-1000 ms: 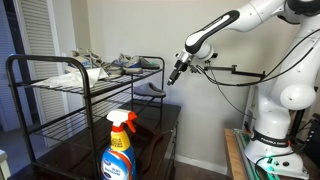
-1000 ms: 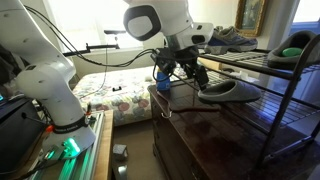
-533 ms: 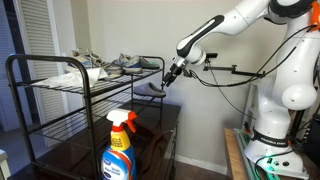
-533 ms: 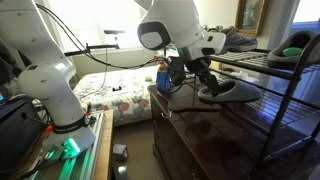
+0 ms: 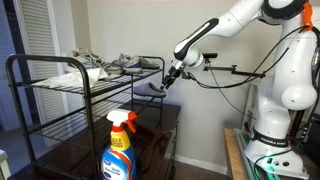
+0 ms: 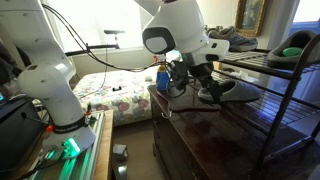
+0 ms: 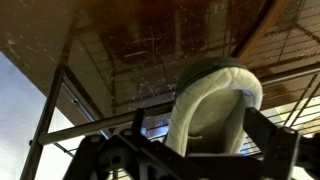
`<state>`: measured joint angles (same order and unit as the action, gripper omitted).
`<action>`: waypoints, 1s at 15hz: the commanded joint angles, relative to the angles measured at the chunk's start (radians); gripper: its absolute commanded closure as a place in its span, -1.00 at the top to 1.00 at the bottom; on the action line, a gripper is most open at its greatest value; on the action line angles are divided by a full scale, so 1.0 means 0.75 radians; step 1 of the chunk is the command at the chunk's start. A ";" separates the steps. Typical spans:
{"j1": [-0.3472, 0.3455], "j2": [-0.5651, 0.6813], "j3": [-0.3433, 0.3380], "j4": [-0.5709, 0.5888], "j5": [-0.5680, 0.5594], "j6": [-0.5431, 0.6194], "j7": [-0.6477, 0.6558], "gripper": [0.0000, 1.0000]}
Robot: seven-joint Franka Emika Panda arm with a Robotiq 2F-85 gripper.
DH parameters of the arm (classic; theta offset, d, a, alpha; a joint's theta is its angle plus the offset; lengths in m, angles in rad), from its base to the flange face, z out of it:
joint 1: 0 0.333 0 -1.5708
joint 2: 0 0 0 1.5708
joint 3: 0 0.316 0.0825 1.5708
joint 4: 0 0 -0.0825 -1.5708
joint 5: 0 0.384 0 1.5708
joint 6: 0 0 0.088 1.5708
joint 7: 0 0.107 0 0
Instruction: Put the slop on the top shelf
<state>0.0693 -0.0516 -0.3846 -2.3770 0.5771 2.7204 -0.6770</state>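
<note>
Next, my gripper will go to the pale side edge of the slop's heel opening (image 5: 163,87) (image 7: 181,122) and close there.
The slop (image 6: 238,92) is a dark grey slip-on lying on a lower wire tier of the black rack; it also shows in an exterior view (image 5: 150,89). In the wrist view its heel opening with pale lining (image 7: 215,90) fills the space between my fingers. My gripper (image 6: 206,88) is open and straddles the heel end, also seen in an exterior view (image 5: 165,81) and the wrist view (image 7: 205,145). The top shelf (image 6: 272,63) (image 5: 55,84) is the wire tier above it, with grey-and-white sneakers (image 5: 128,65) on it.
The rack stands on a dark wooden dresser (image 6: 200,135). A blue spray bottle with an orange trigger (image 5: 118,150) stands on the dresser's near end. A green object (image 6: 292,51) lies on the top tier. A bed (image 6: 110,95) lies behind the arm.
My gripper has moved in toward the rack and come down over the slop's heel. The slop has not moved.
</note>
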 commanded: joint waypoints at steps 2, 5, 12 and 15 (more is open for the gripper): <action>0.027 0.025 -0.008 0.030 0.288 0.109 -0.268 1.00; 0.036 0.041 -0.008 0.055 0.517 0.159 -0.468 1.00; 0.030 0.161 0.011 0.155 0.936 0.167 -0.806 1.00; 0.024 0.266 0.030 0.257 1.116 0.181 -0.891 1.00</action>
<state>0.0842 0.0484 -0.3757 -2.2817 1.2743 2.8270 -1.2710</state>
